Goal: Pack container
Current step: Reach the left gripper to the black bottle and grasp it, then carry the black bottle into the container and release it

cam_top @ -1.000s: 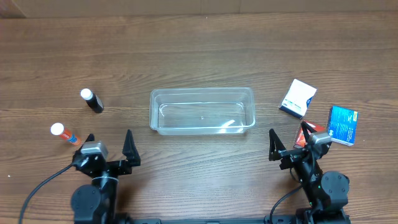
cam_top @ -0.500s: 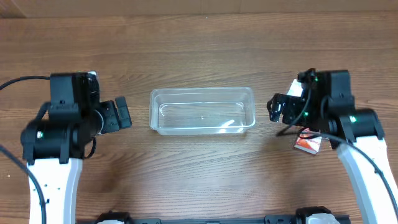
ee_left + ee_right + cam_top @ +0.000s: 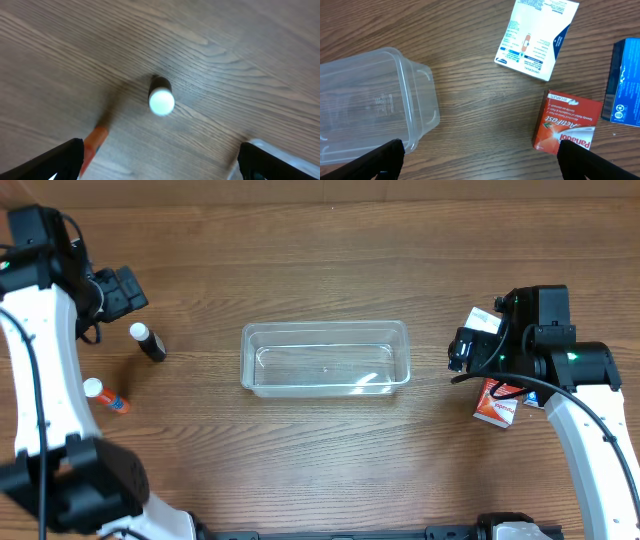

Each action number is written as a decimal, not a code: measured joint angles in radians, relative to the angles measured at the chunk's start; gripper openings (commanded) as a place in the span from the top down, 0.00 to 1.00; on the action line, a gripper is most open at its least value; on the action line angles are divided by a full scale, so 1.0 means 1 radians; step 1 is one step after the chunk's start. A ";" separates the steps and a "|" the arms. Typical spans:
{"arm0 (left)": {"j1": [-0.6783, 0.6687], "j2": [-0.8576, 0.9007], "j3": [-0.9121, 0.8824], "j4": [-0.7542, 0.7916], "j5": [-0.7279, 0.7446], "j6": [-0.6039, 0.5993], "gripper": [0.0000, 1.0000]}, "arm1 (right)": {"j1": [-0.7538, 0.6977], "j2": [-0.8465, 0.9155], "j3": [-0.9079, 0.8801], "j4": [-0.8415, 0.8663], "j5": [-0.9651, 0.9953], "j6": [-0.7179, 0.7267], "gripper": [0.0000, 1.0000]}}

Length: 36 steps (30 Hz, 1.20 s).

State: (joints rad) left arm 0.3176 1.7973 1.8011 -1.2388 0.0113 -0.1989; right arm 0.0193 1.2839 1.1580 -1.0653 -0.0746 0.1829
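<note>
Next, my left gripper needs to go to the small black bottle and close on the bottle's upper body (image 3: 147, 340) (image 3: 160, 89), just below its white cap.
The clear plastic container (image 3: 325, 329) stands empty at the table's middle; its end also shows in the right wrist view (image 3: 415, 107). My left gripper (image 3: 128, 288) is open and empty, raised over the table's left side. Below it a small black bottle with a white cap (image 3: 148, 340) (image 3: 161, 97) stands upright. My right gripper (image 3: 461, 350) is open and empty, hovering between the container's right end and a red Panadol box (image 3: 496, 404) (image 3: 563, 122).
An orange tube with a white cap (image 3: 104, 394) (image 3: 95, 140) lies front left. A white box (image 3: 484, 324) (image 3: 537, 36) and a blue box (image 3: 623, 82) lie right of the container, partly hidden under my right arm in the overhead view.
Both arms rose from the front edge. The left swung to the far left above the black bottle. The right moved over the boxes and shifted slightly right. Objects have not moved.
</note>
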 measured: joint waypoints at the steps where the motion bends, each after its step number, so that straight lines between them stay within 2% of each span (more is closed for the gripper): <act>1: 0.000 0.039 0.002 -0.003 0.007 0.001 0.05 | 0.000 0.000 0.000 0.000 0.000 0.000 0.00; 4: 0.000 0.149 0.005 -0.021 0.016 0.015 0.09 | 0.000 0.000 0.000 0.000 0.000 0.000 0.00; 5: 0.000 0.173 0.006 -0.029 0.016 0.015 0.16 | 0.000 0.000 0.000 0.000 0.000 0.000 0.00; 6: 0.000 0.195 0.006 -0.035 0.018 0.016 0.20 | 0.000 0.000 0.000 0.000 0.000 0.000 0.00; 11: 0.000 0.274 0.006 -0.044 0.019 0.019 0.25 | 0.000 0.000 0.000 0.000 0.000 0.000 0.00; 13: 0.000 0.308 0.006 -0.039 0.019 0.019 0.32 | 0.000 0.000 0.000 -0.001 0.000 0.000 0.00; 19: 0.000 0.328 0.006 0.014 0.019 0.018 0.56 | 0.000 0.000 0.000 -0.002 0.000 0.000 0.00; 22: 0.000 0.328 0.006 0.022 0.020 0.021 0.71 | 0.000 0.000 0.000 -0.002 0.000 0.000 0.00; 24: 0.000 0.328 0.006 0.023 0.023 0.024 0.85 | 0.000 0.000 0.000 -0.002 0.000 0.000 0.00; 26: 0.000 0.328 0.013 0.021 0.022 0.024 0.94 | 0.000 0.000 0.000 -0.002 0.000 0.000 0.00; 33: -0.028 0.315 0.029 -0.056 0.019 0.022 0.96 | 0.000 0.000 0.000 -0.002 0.000 0.000 0.00; 36: -0.171 0.119 0.039 -0.076 0.021 0.022 0.96 | 0.000 0.000 0.000 -0.002 0.000 0.000 0.00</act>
State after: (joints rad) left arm 0.1471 1.9163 1.8400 -1.3151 0.0319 -0.1772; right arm 0.0193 1.2839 1.1580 -1.0668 -0.0742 0.1833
